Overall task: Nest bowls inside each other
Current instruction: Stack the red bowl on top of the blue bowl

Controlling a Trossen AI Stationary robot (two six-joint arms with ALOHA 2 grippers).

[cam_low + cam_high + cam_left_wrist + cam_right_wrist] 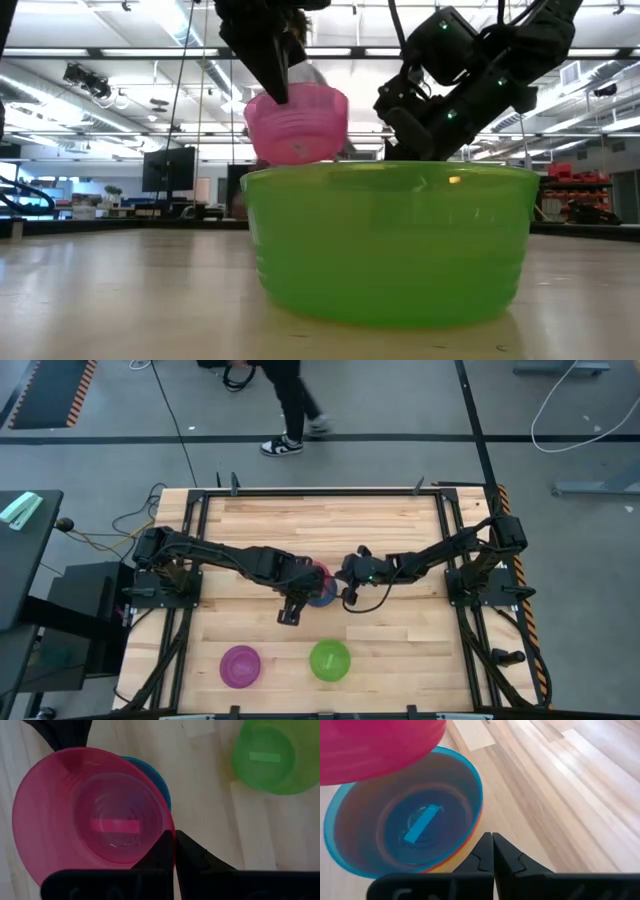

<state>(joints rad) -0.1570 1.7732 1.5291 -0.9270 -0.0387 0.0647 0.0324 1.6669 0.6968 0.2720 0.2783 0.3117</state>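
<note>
Next, my left gripper lets go of the pink bowl in the blue bowl [314, 566], lower down and slightly outward and toward the table's near edge.
My left gripper [175, 837] is shut on a pink bowl [92, 812], which it holds in the air, tilted, above a blue bowl [405, 825]. In the low view the pink bowl [297, 122] hangs below the left gripper [272, 70]. The blue bowl stands on the table with orange and yellow edges showing under its rim. My right gripper [492, 840] is shut beside that rim. A green bowl [330, 660] and a purple bowl [240, 665] stand apart near the table's near edge, each on its base. My left gripper pinches the pink bowl's rim [162, 827], one finger inside the bowl and one outside. The fingers come from above. The bowl hangs lifted clear and tilted, partly over the blue bowl. My right gripper is shut beside the blue bowl's rim [476, 832] at the side toward the table's right. The bowl sits on the table, mouth up.
The green bowl [390, 245] fills the low view's foreground. Bare wooden tabletop [400, 640] lies right of the bowls and toward the far edge. A person [290, 410] walks on the floor beyond the table's far edge.
</note>
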